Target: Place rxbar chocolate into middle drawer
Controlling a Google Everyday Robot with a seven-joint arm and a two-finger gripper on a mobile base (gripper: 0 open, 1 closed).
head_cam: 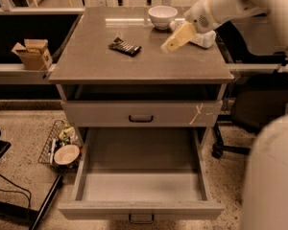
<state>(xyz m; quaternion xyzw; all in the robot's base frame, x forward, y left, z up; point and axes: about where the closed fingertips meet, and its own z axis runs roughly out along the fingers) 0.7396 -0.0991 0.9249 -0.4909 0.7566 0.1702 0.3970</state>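
The robot's gripper should next move to the middle of the rxbar chocolate (125,47) on the grey counter top and close there.
The rxbar chocolate (125,46), a dark flat bar with pale print, lies on the grey counter top (96,63), left of centre. My gripper (175,40), pale yellow at the end of the white arm, hangs just above the counter, about a hand's width to the right of the bar and apart from it. It holds nothing that I can see. The middle drawer (101,210) is pulled far out below, with a pale grey inside that is bare. The drawer front with the pale scratch mark (141,114) above it is shut.
A white bowl (162,16) stands at the back of the counter. A white bottle (204,38) lies behind the gripper. A cardboard box (33,54) sits on the left ledge. A wire basket (60,147) is on the floor left, an office chair (259,109) right.
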